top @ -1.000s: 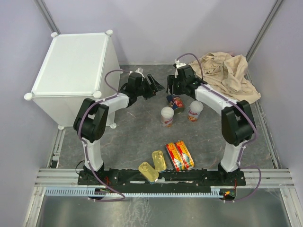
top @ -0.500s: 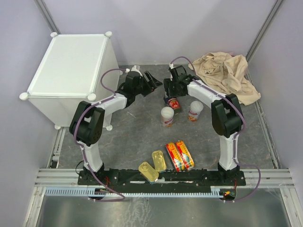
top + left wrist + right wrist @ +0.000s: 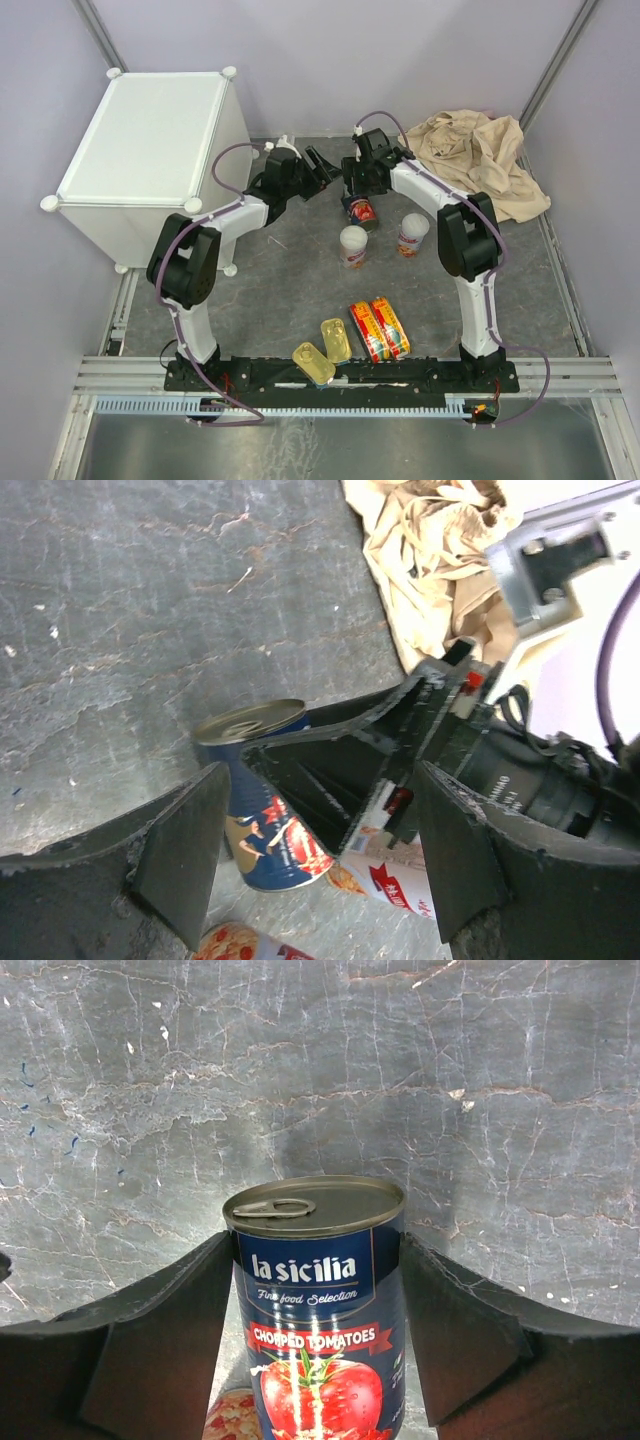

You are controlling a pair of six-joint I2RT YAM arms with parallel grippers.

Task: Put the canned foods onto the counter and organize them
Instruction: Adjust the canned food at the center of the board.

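Note:
My right gripper should stand the dark can upright, as it slants in the fingers, then open and take it from straight above the can's lid (image 3: 345,1203).
My right gripper (image 3: 356,192) is shut on the dark can with the red label (image 3: 360,212), its fingers on both sides of it in the right wrist view (image 3: 315,1290). My left gripper (image 3: 325,172) is open and empty just left of it. In the left wrist view, the dark can (image 3: 262,815) and the right gripper's finger sit between the open left fingers (image 3: 185,850). Two white-and-red cans (image 3: 353,244) (image 3: 411,233) stand nearby. Two red-yellow tins (image 3: 378,329) and two gold tins (image 3: 324,352) lie near the arm bases. The white counter (image 3: 150,140) stands at the far left.
A beige cloth (image 3: 482,158) lies crumpled at the far right, also in the left wrist view (image 3: 420,540). The floor is grey stone. Metal rails run along the near edge and both sides.
My right gripper has moved left and farther away with the dark can, toward the left gripper. My left gripper has shifted slightly farther and stays open.

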